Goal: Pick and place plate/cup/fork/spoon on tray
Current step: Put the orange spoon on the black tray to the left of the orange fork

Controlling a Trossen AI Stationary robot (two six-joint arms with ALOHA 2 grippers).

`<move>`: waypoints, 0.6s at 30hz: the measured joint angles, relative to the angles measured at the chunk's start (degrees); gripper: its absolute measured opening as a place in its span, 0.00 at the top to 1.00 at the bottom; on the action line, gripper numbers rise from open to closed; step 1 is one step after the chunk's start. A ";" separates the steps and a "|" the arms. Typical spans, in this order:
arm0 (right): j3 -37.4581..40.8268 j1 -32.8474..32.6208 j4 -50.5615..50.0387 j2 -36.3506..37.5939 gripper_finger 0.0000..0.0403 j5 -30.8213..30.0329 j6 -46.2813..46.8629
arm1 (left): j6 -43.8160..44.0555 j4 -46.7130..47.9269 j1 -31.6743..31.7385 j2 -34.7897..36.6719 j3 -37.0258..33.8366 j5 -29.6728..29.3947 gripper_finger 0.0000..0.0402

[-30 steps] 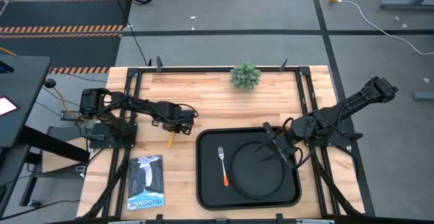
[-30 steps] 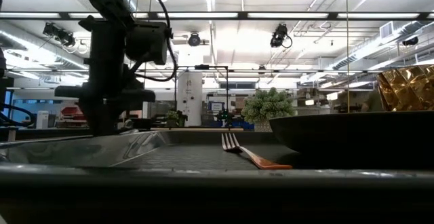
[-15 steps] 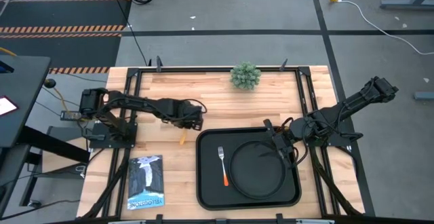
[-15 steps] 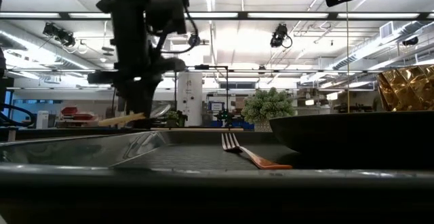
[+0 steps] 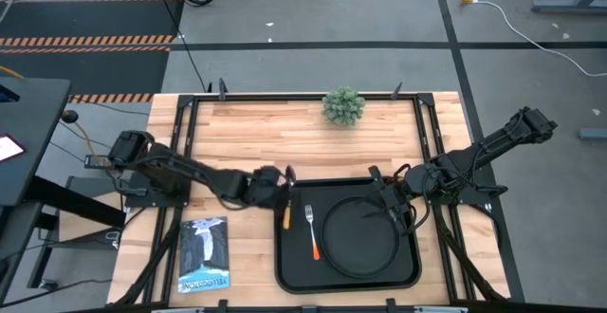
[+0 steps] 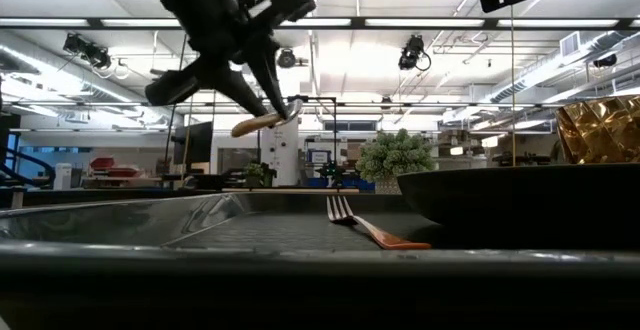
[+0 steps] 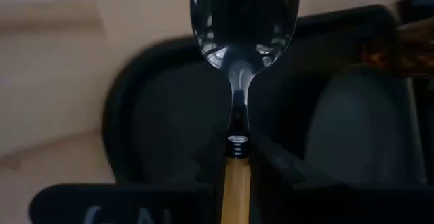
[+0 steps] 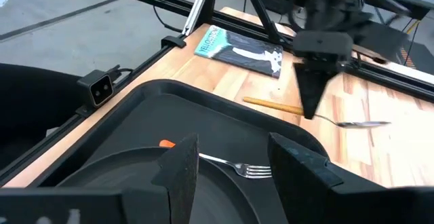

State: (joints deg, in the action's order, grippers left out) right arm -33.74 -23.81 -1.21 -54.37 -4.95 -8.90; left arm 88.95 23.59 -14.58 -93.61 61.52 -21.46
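My left gripper is going to release the spoon on the black tray's bottom beside the fork (image 5: 297,235), on the side facing the booklet.
The spoon (image 5: 286,212), with a silver bowl and an orange handle, is in my left gripper (image 5: 282,192), above the left rim of the black tray (image 5: 281,256). The round black plate (image 5: 360,242) lies in the tray's right part. The fork (image 5: 311,230) lies beside it on the tray floor, tines toward the far edge. My right gripper (image 5: 391,207) is open and empty over the plate's far right rim. An amber faceted thing, likely the cup (image 6: 600,130), shows behind the plate in the low view. It is hidden under my right arm in the high view. My left gripper pinches the spoon's orange handle at its bowl end (image 7: 236,173), just behind the metal neck, between its two fingers. The fingers come from above and lie across the spoon. The spoon is lifted clear and roughly level (image 6: 262,121), bowl toward the far edge and handle toward the near edge.
A small green plant (image 5: 343,105) stands at the table's far edge. A booklet (image 5: 204,254) lies near the front left. Black frame rails (image 5: 185,142) run along the table's sides. Bare wood lies between the plant and the tray.
My left gripper has risen and gone toward the table's right and near edges, from the bare wood at the left to the tray's left rim. The spoon, low by the table a second ago, has come up with it and hangs clear.
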 joint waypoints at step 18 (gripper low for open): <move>0.00 -0.04 -2.44 0.00 0.55 0.20 0.21 | 12.45 -25.84 -10.50 -8.85 0.05 -7.41 0.85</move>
State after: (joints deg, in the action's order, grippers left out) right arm -33.74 -23.86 -3.65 -54.37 -4.76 -8.69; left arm 101.41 -2.25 -25.07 -102.45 61.56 -28.87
